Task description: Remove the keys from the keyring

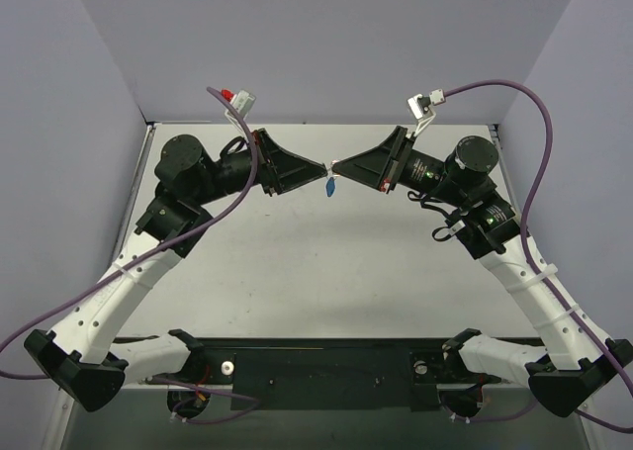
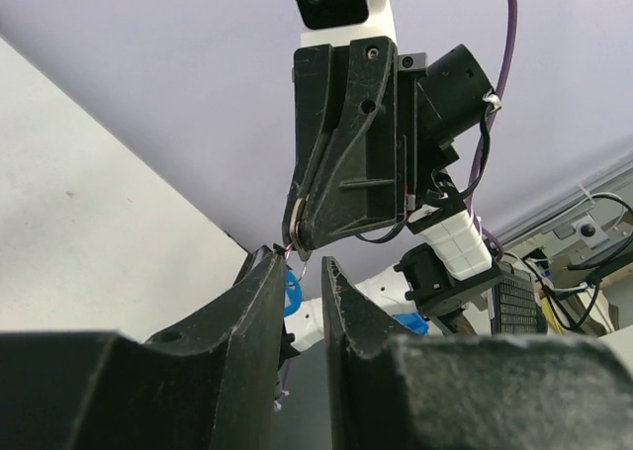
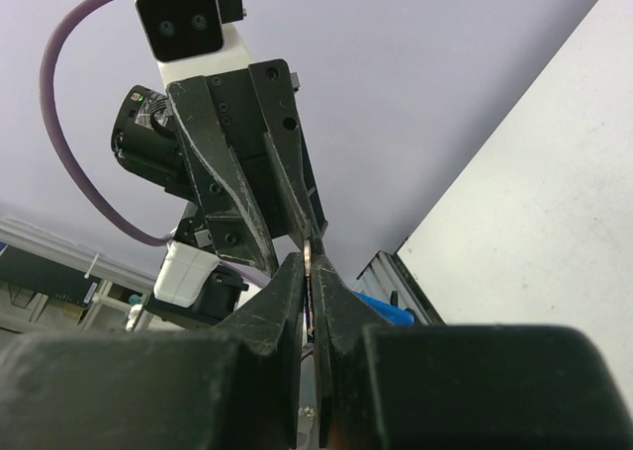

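Note:
The keyring hangs loose at the ends of my left gripper's open fingers. My left gripper will back off a little, then pinch the wire (image 2: pixel 290 251) next to the key.
Both grippers meet tip to tip in mid-air above the far middle of the table (image 1: pixel 326 272). My right gripper (image 3: pixel 312 264) is shut on a small silver round metal piece, the key (image 3: pixel 310 255), pinched edge-on at its fingertips. In the left wrist view the right gripper (image 2: pixel 298 234) shows the same silver piece at its tip. A thin wire keyring (image 2: pixel 301 263) hangs from it, right at the tip of my left gripper (image 2: pixel 300 264), whose jaws stand a narrow gap apart. A blue tag (image 1: pixel 329 185) dangles below the meeting point and shows in the left wrist view (image 2: pixel 292 294) behind the gap.
The white table has raised edges at left (image 1: pixel 138 193) and right (image 1: pixel 506 193). Purple cables (image 1: pixel 534 188) loop beside both arms. Purple walls stand on three sides.

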Controlling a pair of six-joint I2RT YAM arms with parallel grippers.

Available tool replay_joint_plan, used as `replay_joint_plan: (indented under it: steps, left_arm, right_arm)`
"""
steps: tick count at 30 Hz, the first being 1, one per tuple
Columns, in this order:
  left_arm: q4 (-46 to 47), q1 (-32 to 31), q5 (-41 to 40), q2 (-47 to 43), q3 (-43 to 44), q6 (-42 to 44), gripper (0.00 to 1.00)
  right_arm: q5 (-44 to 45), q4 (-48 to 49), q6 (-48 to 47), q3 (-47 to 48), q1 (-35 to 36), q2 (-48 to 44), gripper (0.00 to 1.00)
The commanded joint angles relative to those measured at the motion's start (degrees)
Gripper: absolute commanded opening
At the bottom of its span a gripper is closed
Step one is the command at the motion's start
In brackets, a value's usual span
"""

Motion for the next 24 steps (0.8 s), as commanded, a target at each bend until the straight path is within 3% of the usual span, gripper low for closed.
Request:
replay_joint_plan:
  steps: [1, 9, 12, 14, 19, 24]
  left_arm:
    - [1.76, 0.18, 3.12, 0.65, 2.15, 0.38, 0.3]
    - [4.74, 0.18, 3.65, 0.65, 0.83, -1.37, 0.11]
    - [6.58, 0.27, 4.44, 0.65, 0.31, -2.34, 0.1]
    - [7.21, 0.18, 4.88, 0.91, 0.22, -3.13, 0.11]
    - [6.86, 0.18, 5.14, 1.0, 0.48, -2.96, 0.25]
    - [6.5, 0.27, 5.06, 0.56, 0.39, -2.7, 0.29]
  right_arm:
    - [-0.14, 3.03, 0.71, 1.48, 0.24, -1.08, 0.0]
    - [-0.14, 4.26, 1.59, 0.95, 0.5, -1.17, 0.0]
    - [-0.05, 4.62, 1.76, 0.6, 0.59, -1.17, 0.0]
    - [0.13, 4.88, 1.68, 0.42, 0.68, -1.26, 0.0]
    - [0.13, 5.06, 1.76, 0.42, 0.77, -1.43, 0.0]
    - [0.3, 5.23, 1.94, 0.33, 0.77, -1.78, 0.0]
